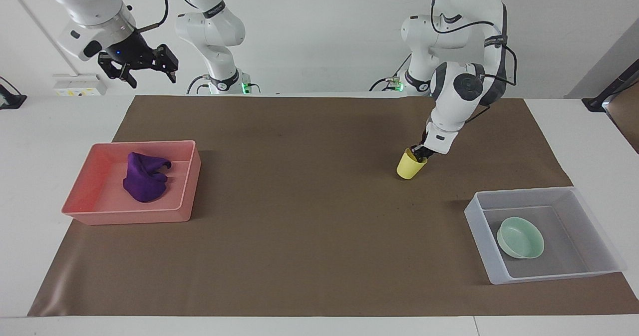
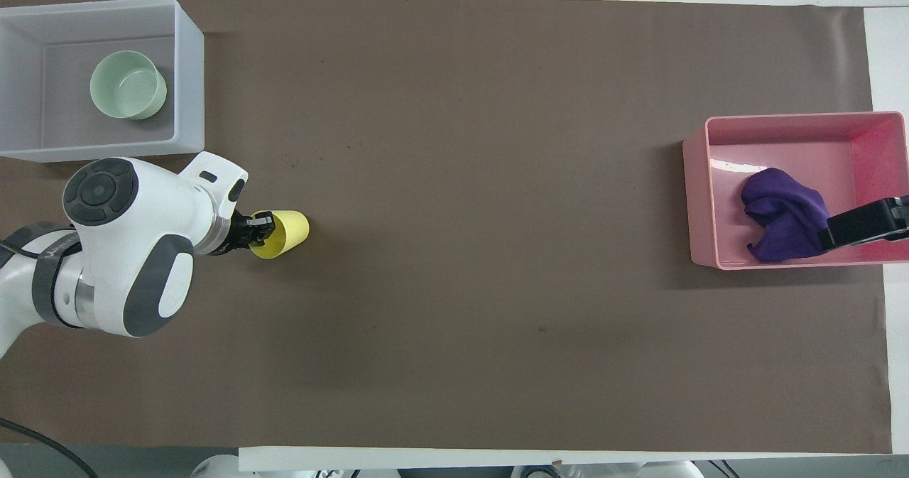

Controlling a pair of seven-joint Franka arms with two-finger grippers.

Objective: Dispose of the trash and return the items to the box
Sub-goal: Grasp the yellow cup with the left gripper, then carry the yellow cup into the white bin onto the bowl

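Observation:
Next, my left gripper lets go of the yellow cup in the mint-green bowl (image 2: 111,72) that sits inside the translucent box.
The yellow cup (image 1: 410,166) (image 2: 287,228) is tilted on the brown mat toward the left arm's end. My left gripper (image 1: 418,152) (image 2: 259,226) is shut on its rim. The mint-green bowl (image 1: 520,237) (image 2: 128,94) lies in the translucent box (image 1: 549,275) (image 2: 188,73), which is farther from the robots than the cup. The purple cloth wad (image 1: 145,177) (image 2: 781,212) lies in the pink tray (image 1: 125,216) (image 2: 699,201) at the right arm's end. My right gripper (image 1: 140,64) (image 2: 859,224) is open and empty, raised high over the tray's edge nearest the robots.
A brown mat (image 1: 299,226) covers the table between the tray and the box. The left arm's large white wrist (image 2: 128,251) hangs over the mat beside the box.

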